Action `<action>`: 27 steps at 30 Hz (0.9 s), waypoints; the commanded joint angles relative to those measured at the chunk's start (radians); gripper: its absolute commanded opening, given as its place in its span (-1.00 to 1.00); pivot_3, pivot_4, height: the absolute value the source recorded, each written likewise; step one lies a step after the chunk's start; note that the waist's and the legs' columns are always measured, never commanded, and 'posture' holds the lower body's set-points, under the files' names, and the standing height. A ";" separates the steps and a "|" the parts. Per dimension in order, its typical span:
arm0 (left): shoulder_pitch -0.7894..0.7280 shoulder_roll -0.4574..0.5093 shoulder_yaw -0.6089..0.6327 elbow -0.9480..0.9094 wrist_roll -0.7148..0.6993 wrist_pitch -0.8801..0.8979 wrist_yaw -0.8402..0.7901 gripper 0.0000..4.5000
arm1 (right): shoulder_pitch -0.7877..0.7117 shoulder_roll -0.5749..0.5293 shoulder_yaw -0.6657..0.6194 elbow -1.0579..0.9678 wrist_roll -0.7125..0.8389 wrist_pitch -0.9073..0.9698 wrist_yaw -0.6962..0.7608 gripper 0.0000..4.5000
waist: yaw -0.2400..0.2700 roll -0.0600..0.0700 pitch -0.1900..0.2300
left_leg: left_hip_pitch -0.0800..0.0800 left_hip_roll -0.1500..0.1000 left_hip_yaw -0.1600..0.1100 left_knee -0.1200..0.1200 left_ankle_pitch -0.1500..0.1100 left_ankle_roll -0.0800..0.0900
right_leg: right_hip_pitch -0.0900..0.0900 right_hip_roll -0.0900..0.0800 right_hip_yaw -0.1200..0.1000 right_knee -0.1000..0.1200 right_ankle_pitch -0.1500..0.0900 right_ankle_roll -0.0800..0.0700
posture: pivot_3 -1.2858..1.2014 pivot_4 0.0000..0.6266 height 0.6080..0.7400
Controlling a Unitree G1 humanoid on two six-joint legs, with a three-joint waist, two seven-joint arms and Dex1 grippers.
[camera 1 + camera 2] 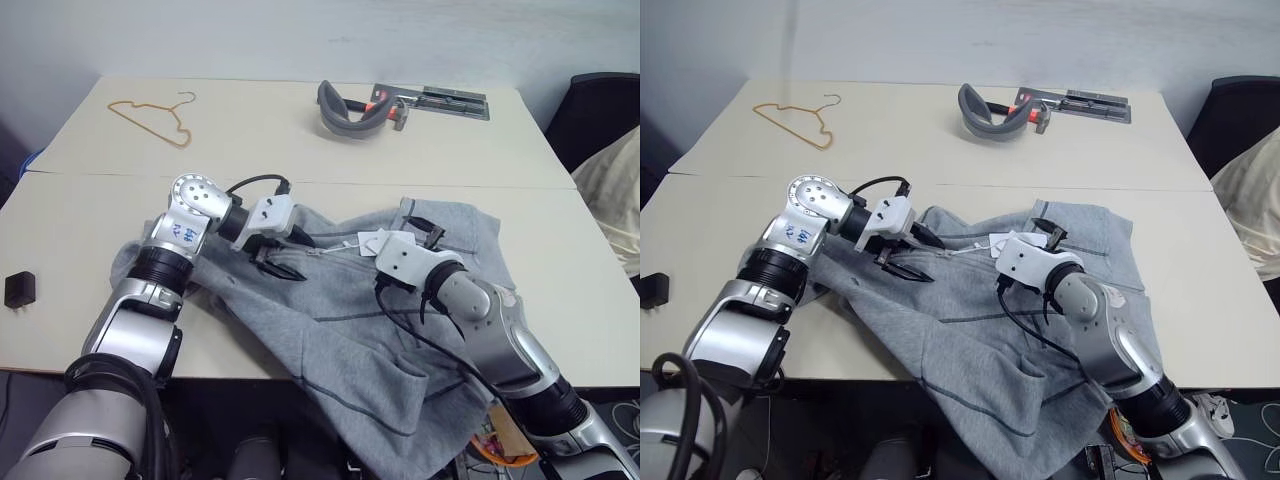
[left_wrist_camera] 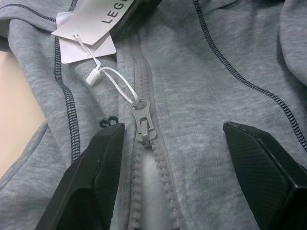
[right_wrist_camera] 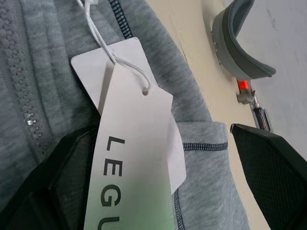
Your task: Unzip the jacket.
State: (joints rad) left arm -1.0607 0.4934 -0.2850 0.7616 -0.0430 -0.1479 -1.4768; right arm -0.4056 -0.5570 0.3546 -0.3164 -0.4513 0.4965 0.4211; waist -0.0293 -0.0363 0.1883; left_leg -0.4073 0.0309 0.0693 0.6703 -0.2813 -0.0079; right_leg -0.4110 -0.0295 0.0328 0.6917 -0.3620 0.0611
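Note:
The tags' string end sticks out past my right gripper's fingers, so next I grip both tags nearer the white string (image 3: 130, 101) before drawing the zipper pull.
The light grey jacket (image 1: 380, 310) lies crumpled on the near table, its lower part hanging over the front edge. My left gripper (image 2: 172, 127) is open just above the front of the jacket. Its two black fingers (image 2: 91, 167) stand on either side of the pale zipper pull (image 2: 144, 125), which sits partway along the zipper, and touch neither it nor each other. A white string runs from the pull to white paper tags (image 3: 134, 143). My right gripper (image 1: 405, 237) is open over the zipped part of the jacket with the tags between its fingers, gripping nothing.
On the far table lie a tan wire hanger (image 1: 150, 120), a curved grey band (image 1: 345, 112), a red-handled tool (image 1: 400, 108) and a dark flat tray (image 1: 450, 100). A small black block (image 1: 18, 290) sits at the near left. Beige cloth (image 1: 615, 190) lies off the table's right edge.

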 commanded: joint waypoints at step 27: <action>0.052 -0.102 0.016 0.266 0.115 -0.127 0.241 0.52 | 0.143 0.234 -0.288 -0.263 0.278 0.048 0.018 -0.98 | 0.002 0.001 0.000 | 0.001 0.000 0.000 -0.001 0.000 0.000 | 0.000 0.000 0.000 0.004 0.000 0.000 | 0.03 -0.52 1.00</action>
State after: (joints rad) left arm -1.0363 0.3945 -0.2635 1.0009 0.0478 -0.2664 -1.2447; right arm -0.2612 -0.3138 0.1232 -0.4803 -0.1963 0.5248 0.4384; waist -0.0273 -0.0358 0.1879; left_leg -0.4066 0.0311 0.0694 0.6699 -0.2812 -0.0083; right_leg -0.4101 -0.0299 0.0324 0.6952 -0.3620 0.0612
